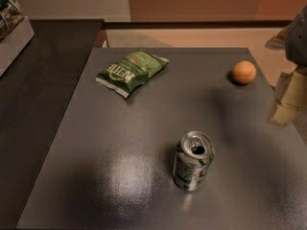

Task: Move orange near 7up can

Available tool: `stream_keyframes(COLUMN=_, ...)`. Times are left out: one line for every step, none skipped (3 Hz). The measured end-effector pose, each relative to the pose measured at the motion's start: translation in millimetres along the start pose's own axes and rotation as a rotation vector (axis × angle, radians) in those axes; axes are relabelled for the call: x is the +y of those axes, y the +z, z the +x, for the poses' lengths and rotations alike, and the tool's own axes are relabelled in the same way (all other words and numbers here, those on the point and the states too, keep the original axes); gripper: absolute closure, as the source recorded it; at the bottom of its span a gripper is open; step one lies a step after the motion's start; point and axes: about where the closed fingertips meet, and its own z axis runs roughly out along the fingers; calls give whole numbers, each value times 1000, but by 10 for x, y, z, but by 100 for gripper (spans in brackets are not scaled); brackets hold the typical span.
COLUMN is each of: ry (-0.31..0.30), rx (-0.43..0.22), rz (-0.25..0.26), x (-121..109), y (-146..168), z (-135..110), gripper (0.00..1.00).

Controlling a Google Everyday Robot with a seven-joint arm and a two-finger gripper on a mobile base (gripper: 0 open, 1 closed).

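Next, I grip the far-corner orange around the orange's middle (243,74).
The orange (244,72) sits on the dark table (120,143) near its far right corner. The 7up can (193,160), silver and green with an open pull-tab hole, stands upright toward the front, right of the middle. The orange lies well behind the can and to its right, with bare table between them. My gripper (289,96) shows as a cream-coloured block at the right edge of the view, just past the table's right side, to the right of the orange and a little nearer than it. It touches and holds nothing.
A flat green chip bag (131,71) lies at the far left of the table. A darker counter (38,90) runs along the left, with a tray of snacks (12,25) at its far end. The floor beyond is tan.
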Motion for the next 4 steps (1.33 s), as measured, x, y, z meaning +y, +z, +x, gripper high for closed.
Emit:
stream_keyframes(ry=2, rx=-9, rz=6, x=-44, y=-21, z=-13, gripper=0)
stream_keyframes(ry=11, rx=-52, rz=17, x=-225, y=31, z=-19, gripper=0)
stream_keyframes(ry=35, rx=-123, rz=25, x=-501, y=159, z=-1, gripper=0)
stream_keyframes(ry=78, rx=-178, rz=47, x=-775, y=300, z=63, gripper=0)
